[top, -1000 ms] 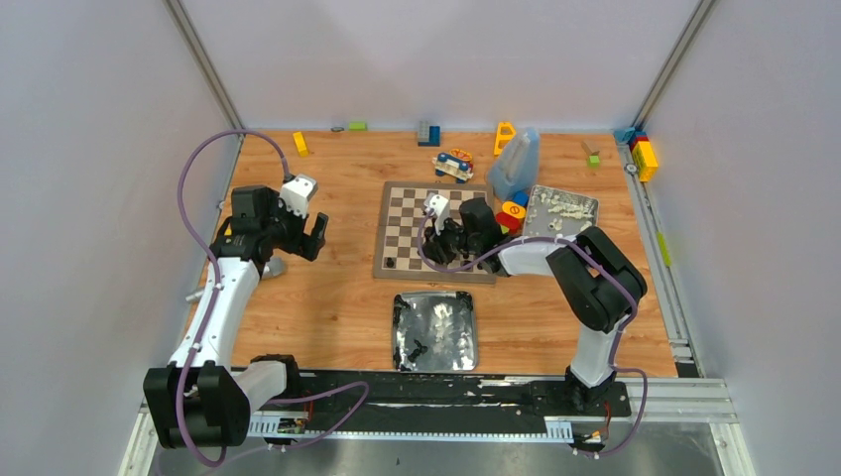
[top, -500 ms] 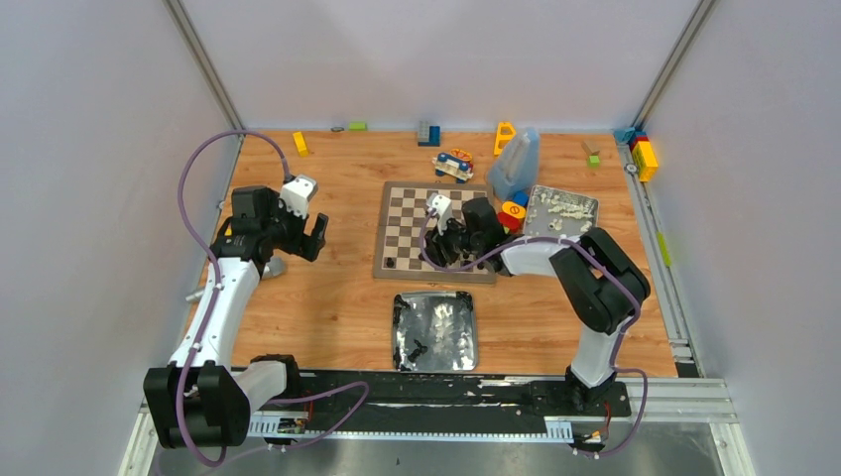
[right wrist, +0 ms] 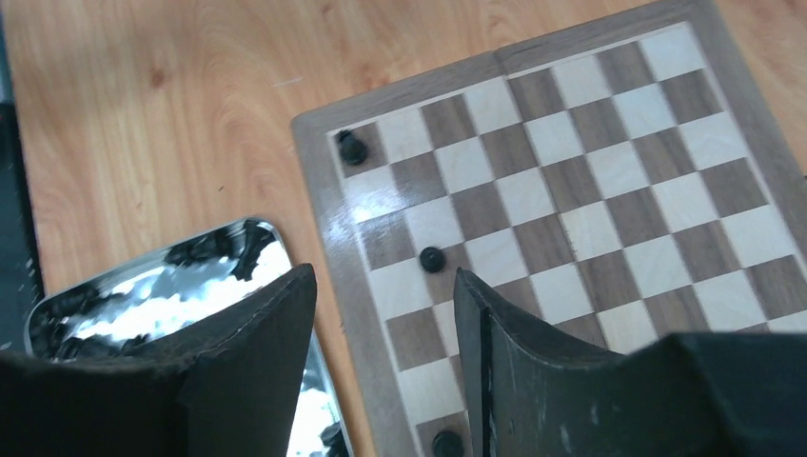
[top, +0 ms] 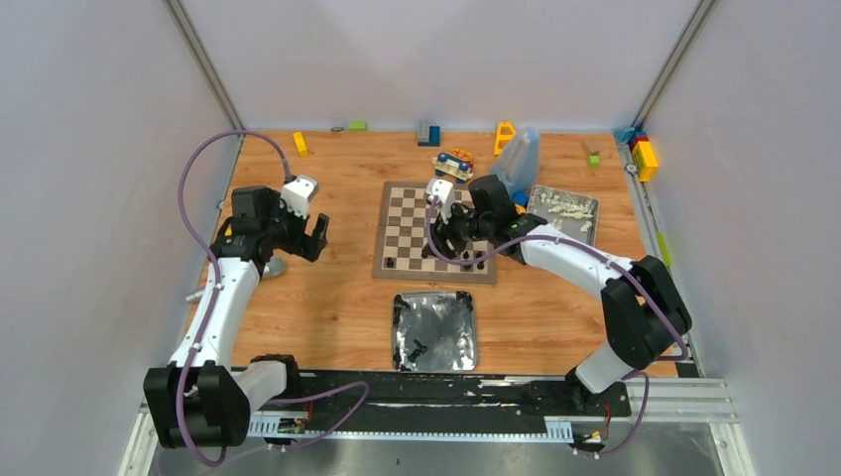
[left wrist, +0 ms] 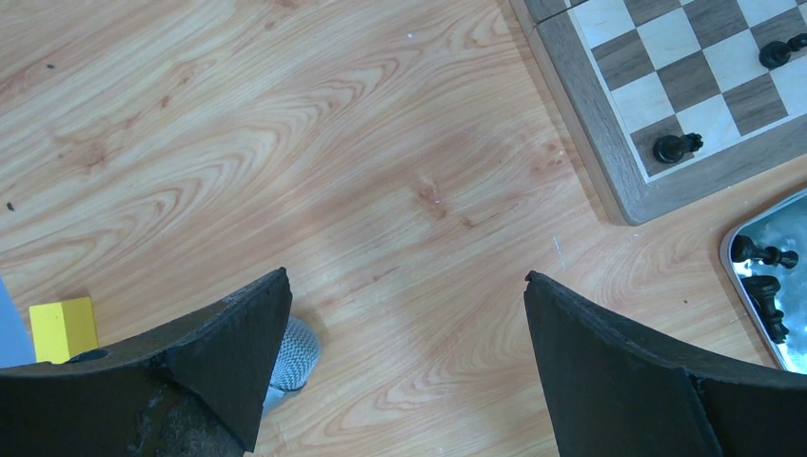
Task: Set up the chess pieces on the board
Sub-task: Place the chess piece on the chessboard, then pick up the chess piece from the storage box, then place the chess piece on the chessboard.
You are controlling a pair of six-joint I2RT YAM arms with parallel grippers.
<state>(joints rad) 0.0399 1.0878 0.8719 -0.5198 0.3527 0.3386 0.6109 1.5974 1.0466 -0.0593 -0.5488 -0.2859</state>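
A black pawn stands across two squares, apart from the other pawns, so the robot's right gripper should pick it up and move it along to the square (right wrist: 447,326) next to them.
The board (top: 409,220) lies mid-table. Few black chess pieces stand on it: one at its front left corner (top: 393,263), several more near its front edge (top: 466,263). The right wrist view shows the board (right wrist: 571,181) with pieces (right wrist: 433,258) along the near rows. My right gripper (top: 454,241) hovers over the board's front right part, open (right wrist: 385,276), nothing between its fingers. My left gripper (top: 315,236) hangs wide open (left wrist: 407,281) over bare wood left of the board (left wrist: 609,143), empty. More black pieces (top: 417,349) lie in the front tray (top: 466,332).
A second metal tray (top: 585,203) with pale pieces sits at the back right, next to a blue jug (top: 516,164). Coloured toy blocks (top: 645,157) lie along the back edge. A yellow block (left wrist: 62,327) and a grey mesh object (left wrist: 295,352) lie by my left gripper.
My right gripper has opened and lifted back from the board's front edge, its arm stretching out. Black pieces now show where it was. The left arm has not moved.
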